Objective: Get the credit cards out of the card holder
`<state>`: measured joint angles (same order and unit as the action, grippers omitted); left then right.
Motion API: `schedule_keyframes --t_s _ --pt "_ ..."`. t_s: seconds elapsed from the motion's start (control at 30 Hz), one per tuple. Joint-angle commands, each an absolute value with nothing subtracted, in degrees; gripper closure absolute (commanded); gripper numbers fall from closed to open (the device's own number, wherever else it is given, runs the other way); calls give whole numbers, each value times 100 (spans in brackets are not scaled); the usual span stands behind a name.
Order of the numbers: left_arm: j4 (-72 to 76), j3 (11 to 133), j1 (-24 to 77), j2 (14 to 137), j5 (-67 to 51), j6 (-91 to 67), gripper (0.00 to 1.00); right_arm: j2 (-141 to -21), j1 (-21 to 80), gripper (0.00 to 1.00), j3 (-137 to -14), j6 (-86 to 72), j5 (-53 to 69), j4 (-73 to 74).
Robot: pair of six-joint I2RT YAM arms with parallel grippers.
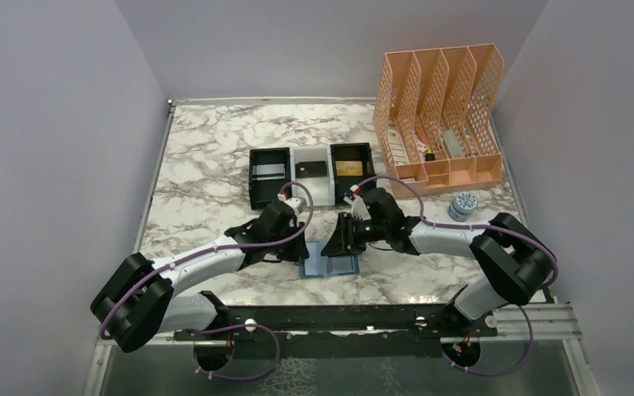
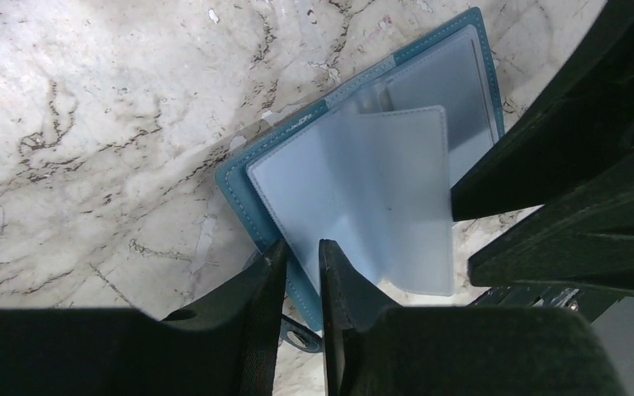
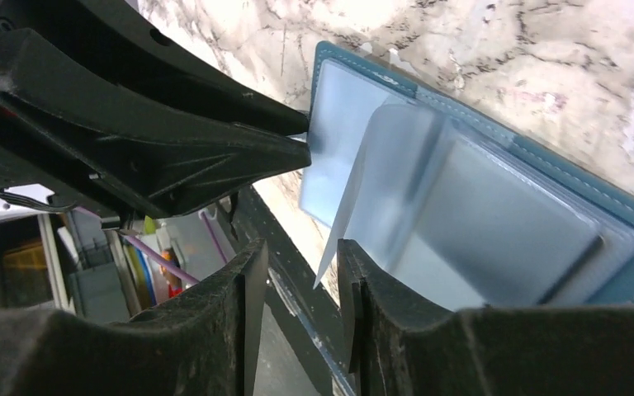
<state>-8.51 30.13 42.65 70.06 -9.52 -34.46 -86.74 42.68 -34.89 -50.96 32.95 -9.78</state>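
Observation:
A dark edge shows under the next leaf. My right gripper should lay the raised leaf over and take the next leaf [image 3: 584, 246] by its free edge.
The card holder [image 1: 330, 264] lies open on the marble, teal cover down, pale blue panels up [image 2: 355, 198]. One clear inner leaf [image 3: 396, 165] stands up from the fold. My left gripper [image 2: 303, 247] is at its near corner, jaws a narrow gap apart, straddling the stitched teal edge seen face-on between them. My right gripper [image 3: 301, 247] is open at the opposite side, with the raised leaf's corner between its fingers, against the right one. A silvery credit card [image 1: 270, 171], a black one [image 1: 310, 170] and a gold one [image 1: 347, 169] lie in the tray.
The black-and-white three-compartment tray [image 1: 264, 198] stands just behind the grippers. A peach file organiser [image 1: 442, 107] fills the back right, with a small round tin [image 1: 463, 204] in front of it. The black rail [image 1: 338, 318] runs along the table's near edge.

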Motion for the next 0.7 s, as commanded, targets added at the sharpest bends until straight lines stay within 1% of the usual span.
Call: schedule_keyframes --t_s 0.0,0.1,0.27,0.43,0.5,0.6,0.67 --pt "-793 2878 4307 6750 -680 -3616 76 -9065 4271 62 -3716 -5207 4092 -1777" --pt "-818 2794 4307 6585 -519 -3753 73 -9301 4282 58 -3787 -5238 4300 -1981" --pt "-984 2653 4307 6185 -138 -4078 68 -9545 4302 48 -3888 -5186 4577 -2149" --pt "-1217 2588 4307 5798 213 -4249 66 -9765 4353 40 -4013 -5176 4893 -2357" --pt "-1289 2584 4309 5684 289 -4269 65 -9819 4368 35 -4050 -5188 4990 -2472" --pt "-1342 2587 4307 5539 331 -4306 64 -9891 4377 33 -4050 -5242 4946 -2516" --pt "-1337 2588 4307 5480 334 -4328 60 -9974 4377 33 -4029 -5281 4809 -2411"
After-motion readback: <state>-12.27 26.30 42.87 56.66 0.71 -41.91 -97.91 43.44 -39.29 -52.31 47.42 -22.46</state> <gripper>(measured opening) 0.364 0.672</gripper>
